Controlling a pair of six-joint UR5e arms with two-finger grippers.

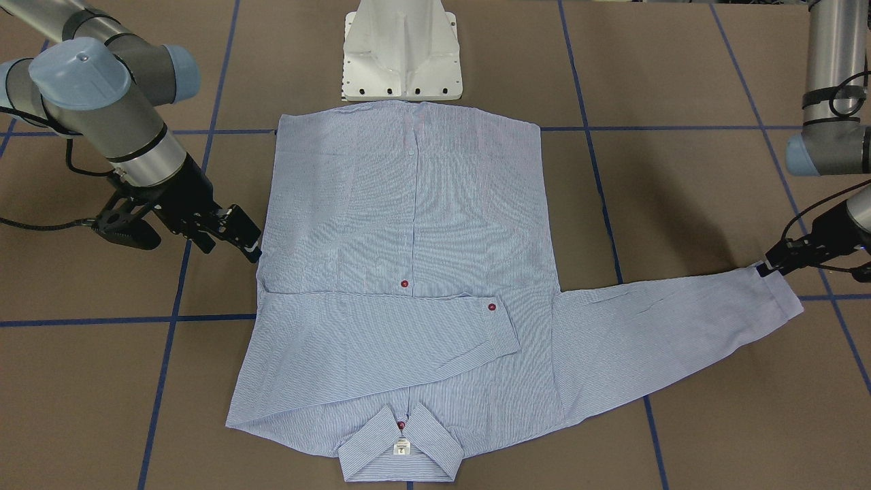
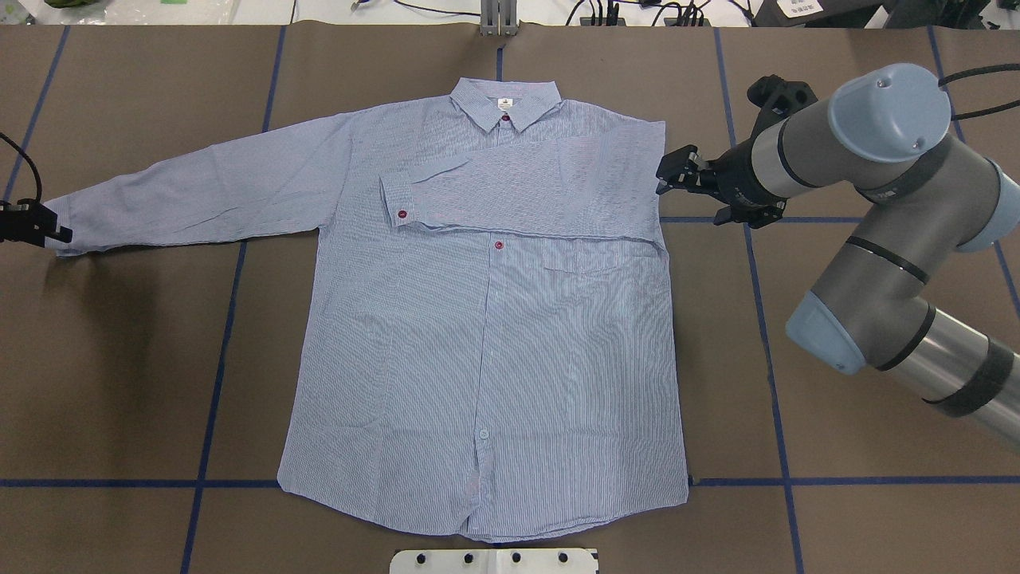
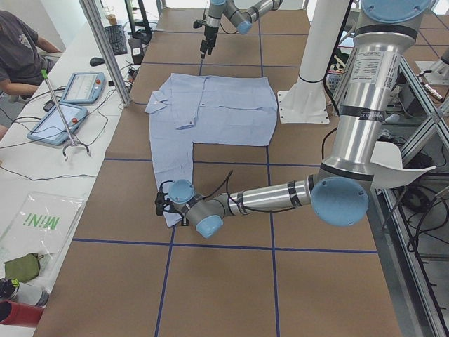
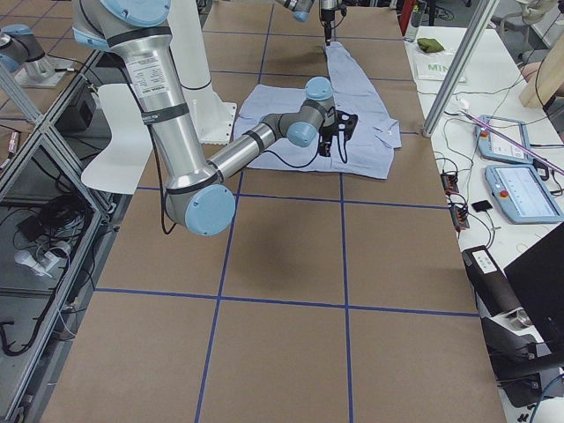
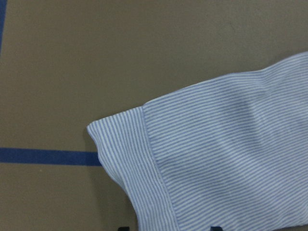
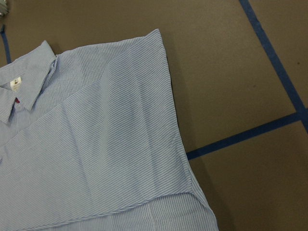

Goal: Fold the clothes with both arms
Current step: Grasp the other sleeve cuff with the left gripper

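Note:
I will let go of the outstretched sleeve's cuff with my left gripper, setting it on the folded sleeve's hem-side edge (image 1: 316, 290), near that folded sleeve's shoulder end.
The light blue striped shirt (image 2: 478, 359) lies flat and buttoned on the brown table, its collar (image 2: 504, 102) on the far side from the robot. One sleeve (image 2: 518, 191) is folded across the chest. The other sleeve (image 2: 199, 191) stretches out toward the robot's left. My left gripper (image 2: 36, 227) is at that sleeve's cuff (image 5: 144, 159); its fingertips show apart at the bottom edge of the left wrist view, so it is open. My right gripper (image 2: 668, 174) hovers open just off the folded shoulder edge (image 6: 166, 96), holding nothing.
The white pedestal base (image 1: 401, 54) stands at the shirt's hem. Blue tape lines (image 2: 215, 335) cross the table. A person (image 3: 21, 49) sits beyond the far edge, beside tablets (image 3: 70, 105) and cables on a white bench.

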